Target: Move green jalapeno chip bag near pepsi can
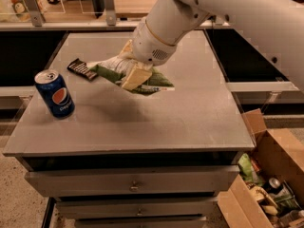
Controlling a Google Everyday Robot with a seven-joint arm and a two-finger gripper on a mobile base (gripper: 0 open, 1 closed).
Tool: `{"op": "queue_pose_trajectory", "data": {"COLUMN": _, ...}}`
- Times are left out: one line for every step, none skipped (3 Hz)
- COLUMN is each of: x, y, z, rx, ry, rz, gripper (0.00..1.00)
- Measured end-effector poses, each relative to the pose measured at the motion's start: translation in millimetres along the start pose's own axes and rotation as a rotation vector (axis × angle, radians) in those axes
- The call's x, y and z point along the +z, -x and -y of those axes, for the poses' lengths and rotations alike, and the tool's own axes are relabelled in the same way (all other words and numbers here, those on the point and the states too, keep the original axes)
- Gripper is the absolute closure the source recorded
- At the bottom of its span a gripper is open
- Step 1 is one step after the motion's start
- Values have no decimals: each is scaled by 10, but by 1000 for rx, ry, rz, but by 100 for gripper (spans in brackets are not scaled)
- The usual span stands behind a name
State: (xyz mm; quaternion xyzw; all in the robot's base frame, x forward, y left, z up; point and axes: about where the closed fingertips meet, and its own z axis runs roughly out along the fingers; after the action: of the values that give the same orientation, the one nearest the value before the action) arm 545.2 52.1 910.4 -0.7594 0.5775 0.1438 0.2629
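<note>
Next, my gripper lets go of the green jalapeno chip bag beside the pepsi can, in front of the dark wrapper [115, 93].
The green jalapeno chip bag [156, 82] hangs above the middle of the grey table [142, 122], held in my gripper [130, 75], which is shut on it. My white arm comes down from the upper right and hides much of the bag. The pepsi can [55, 93] stands upright near the table's left edge, a short way to the left of the bag and apart from it.
A small dark candy-bar wrapper [81, 69] lies flat on the table behind the can, just left of the bag. An open cardboard box [266, 184] with cluttered packets sits on the floor at the lower right. Drawers [133, 186] run below the table top.
</note>
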Motion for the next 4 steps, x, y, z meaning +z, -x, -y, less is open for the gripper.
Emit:
{"op": "queue_pose_trajectory", "data": {"x": 242, "y": 114, "z": -38, "rx": -6, "ry": 40, "rz": -22, "gripper": 100}}
{"op": "queue_pose_trajectory", "data": {"x": 451, "y": 149, "z": -63, "rx": 10, "ry": 76, "rz": -64, "gripper": 100}}
{"op": "queue_pose_trajectory", "data": {"x": 588, "y": 163, "z": -66, "rx": 51, "ry": 110, "rz": -112, "gripper": 100}}
{"op": "queue_pose_trajectory", "data": {"x": 644, "y": 197, "z": -72, "rx": 88, "ry": 135, "rz": -132, "gripper": 82}}
